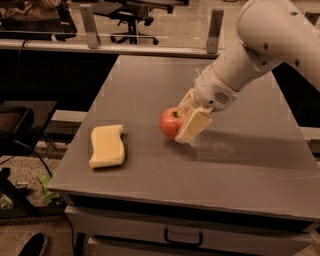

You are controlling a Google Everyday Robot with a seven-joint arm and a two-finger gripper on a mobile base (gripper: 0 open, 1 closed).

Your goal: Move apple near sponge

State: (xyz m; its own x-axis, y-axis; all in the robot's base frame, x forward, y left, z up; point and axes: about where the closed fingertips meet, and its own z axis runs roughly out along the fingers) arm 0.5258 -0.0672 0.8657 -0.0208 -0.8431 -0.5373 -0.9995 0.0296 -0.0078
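Note:
Next, I set the red apple on the grey table [142, 133] just beside the pale yellow sponge, almost touching, with my hand.
The red apple [171, 122] with a short dark stem is held in my gripper [184, 119] just above the grey table [240, 165], a little left of its middle. The gripper is shut on the apple, with one pale finger [194, 125] across its right side. The white arm reaches in from the upper right. The pale yellow sponge [106, 145] with wavy edges lies flat near the table's front left, about one apple's width to the left of the apple.
The arm hides the back right of the table, and the clear bottle is mostly out of view. A drawer handle [183, 236] is below the table's front edge. Office chairs [134, 10] stand behind a rail at the back. A dark side table [20, 112] is at the left.

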